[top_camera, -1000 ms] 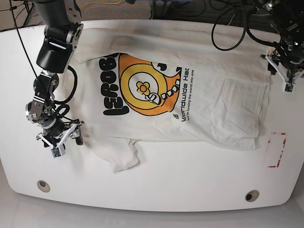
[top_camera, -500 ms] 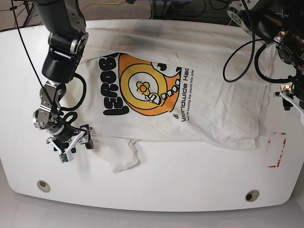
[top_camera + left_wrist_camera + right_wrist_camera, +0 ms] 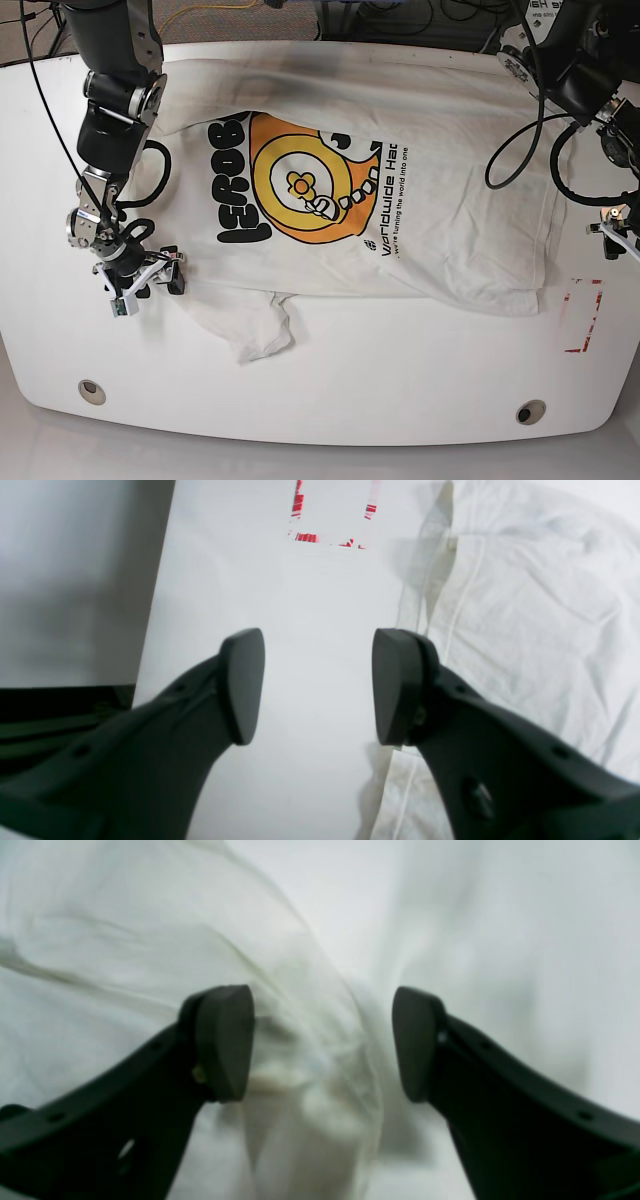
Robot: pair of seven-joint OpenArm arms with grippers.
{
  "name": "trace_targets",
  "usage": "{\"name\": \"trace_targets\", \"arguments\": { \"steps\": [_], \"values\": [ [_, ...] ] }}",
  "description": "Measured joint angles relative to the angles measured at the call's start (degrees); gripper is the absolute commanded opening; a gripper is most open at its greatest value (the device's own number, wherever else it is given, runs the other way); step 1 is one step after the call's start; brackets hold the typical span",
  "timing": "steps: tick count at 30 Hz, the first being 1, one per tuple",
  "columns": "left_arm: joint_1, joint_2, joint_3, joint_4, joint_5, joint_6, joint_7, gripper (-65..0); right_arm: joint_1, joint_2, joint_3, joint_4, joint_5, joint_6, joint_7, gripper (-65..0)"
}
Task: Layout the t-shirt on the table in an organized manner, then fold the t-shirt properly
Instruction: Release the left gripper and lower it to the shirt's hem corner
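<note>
The front edge of the t-shirt bows out near the hem. Next, I pinch the sleeve's base (image 3: 191, 288) with my right gripper while my left gripper pulls the hem corner straight.
The white t-shirt (image 3: 430, 215) lies spread across the table (image 3: 350, 385), its orange-and-yellow graphic (image 3: 300, 185) facing up. One sleeve (image 3: 250, 325) is crumpled at the front left. My right gripper (image 3: 140, 282) is open beside that sleeve. In the right wrist view its fingers (image 3: 225, 1040) straddle bunched white fabric (image 3: 310, 1075). My left gripper (image 3: 620, 235) is open at the table's right edge, just past the shirt's hem. In the left wrist view it (image 3: 317, 685) hangs over bare table (image 3: 300, 610), with the hem (image 3: 450, 605) beside one finger.
A red tape rectangle (image 3: 582, 315) marks the table's front right and also shows as red tape (image 3: 332, 520) ahead of the left gripper. Two grommet holes (image 3: 91, 390) (image 3: 530, 411) sit near the front edge. Black cables (image 3: 520, 110) loop over the back right.
The left gripper has come forward along the table's right edge, past the shirt's hem. The right gripper has lowered beside the crumpled sleeve. Both jaws stay open.
</note>
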State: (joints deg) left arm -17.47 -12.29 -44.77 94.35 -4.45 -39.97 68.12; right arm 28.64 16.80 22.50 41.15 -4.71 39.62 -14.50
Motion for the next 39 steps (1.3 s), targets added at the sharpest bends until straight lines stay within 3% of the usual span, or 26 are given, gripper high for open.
{"name": "trace_targets", "arguments": {
  "steps": [20, 23, 26, 31, 34, 39],
  "values": [
    [0.8, 0.0, 0.1, -0.2, 0.0, 0.0, 0.0, -33.9, -1.0, -1.9, 0.0, -5.6, 0.9, 0.0, 7.0, -24.7],
    [0.4, 0.0, 0.1, -0.3, 0.2, 0.0, 0.0, -33.8, -1.4, -1.7, 0.0, -5.5, 1.5, 0.1, 7.4, -31.7],
    [-1.0, 0.0, 0.1, -1.4, 0.2, 0.0, 0.0, -33.8, -1.4, -1.7, 0.0, -5.5, 1.5, 0.0, 7.3, -43.6],
    [-4.2, -0.5, 0.3, -8.9, 0.2, 0.0, -3.2, -33.8, -1.6, -1.7, -0.1, -5.5, 1.4, 0.0, 6.9, -57.7],
    [-5.2, -1.4, 0.5, -14.9, -0.1, -0.2, -6.7, -33.8, -1.6, -1.7, -0.3, -5.5, 1.5, 0.0, 6.8, -58.5],
    [-7.9, -4.4, 3.9, -26.9, 1.0, 3.1, -12.6, -33.8, -1.6, -1.7, -0.3, -5.5, 1.2, 0.1, 6.8, -58.5]
  ]
}}
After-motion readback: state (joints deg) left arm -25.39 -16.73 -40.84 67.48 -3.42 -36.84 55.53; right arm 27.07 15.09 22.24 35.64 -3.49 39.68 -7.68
